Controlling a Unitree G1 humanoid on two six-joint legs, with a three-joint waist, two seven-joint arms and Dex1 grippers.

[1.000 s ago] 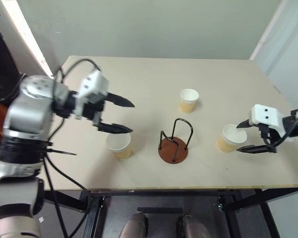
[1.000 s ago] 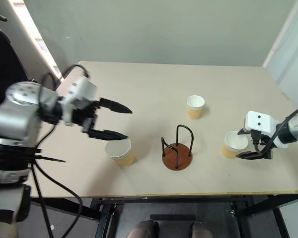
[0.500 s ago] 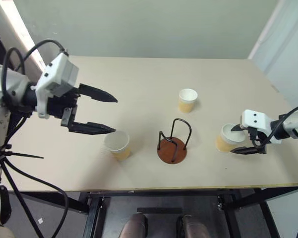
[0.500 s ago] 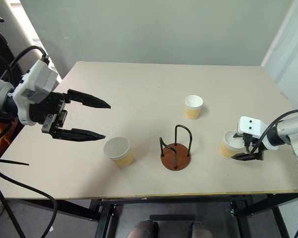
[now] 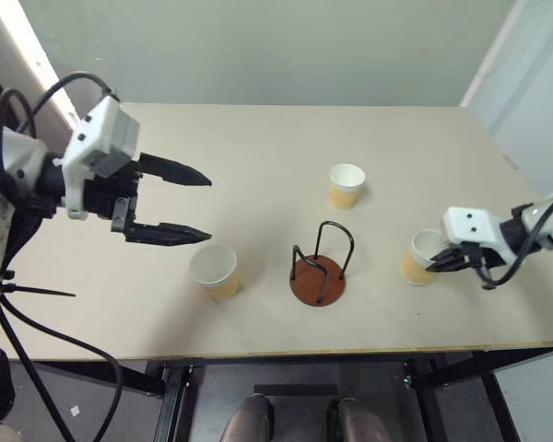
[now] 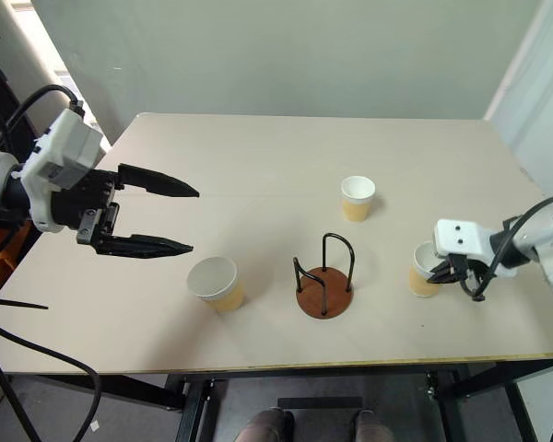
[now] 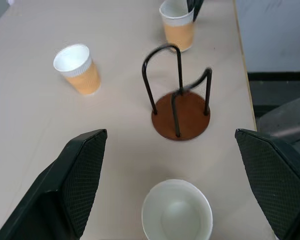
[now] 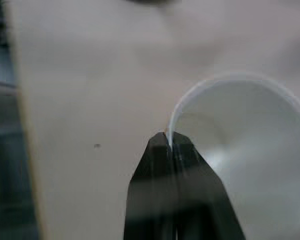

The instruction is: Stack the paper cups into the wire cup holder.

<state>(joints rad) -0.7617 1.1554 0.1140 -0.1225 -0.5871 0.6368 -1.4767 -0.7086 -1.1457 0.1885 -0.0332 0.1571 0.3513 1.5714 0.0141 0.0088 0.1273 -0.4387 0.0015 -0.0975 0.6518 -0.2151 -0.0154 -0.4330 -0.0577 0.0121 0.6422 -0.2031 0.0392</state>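
Note:
Next, my right gripper will let go of the paper cup above the reddish-brown disc [image 5: 317, 278], so that it drops between the black loops of the wire cup holder.
Three tan paper cups stand upright on the table. One [image 5: 214, 270] is at the front left, one [image 5: 347, 184] is farther back, and one [image 5: 420, 259] is at the right. The wire cup holder [image 5: 319, 274], with a reddish-brown disc and black loops, stands empty between them. My left gripper [image 5: 207, 210] hovers open, above and to the left of the front-left cup, apart from it. My right gripper [image 5: 433, 261] is shut on the right cup's rim [image 8: 172, 125], one finger inside and one outside. In the left wrist view the wire cup holder [image 7: 180, 107] lies beyond my open fingers [image 7: 77, 182].
The beige table [image 5: 258, 138] ends at its front edge just below the cups and holder. A pale wall runs behind it. Black cables hang off my left arm [image 5: 37, 304] beyond the table's left edge.
My right gripper has gone from open around the right cup to shut on its rim. My left gripper has drawn back to the left, away from the front-left cup, still open.

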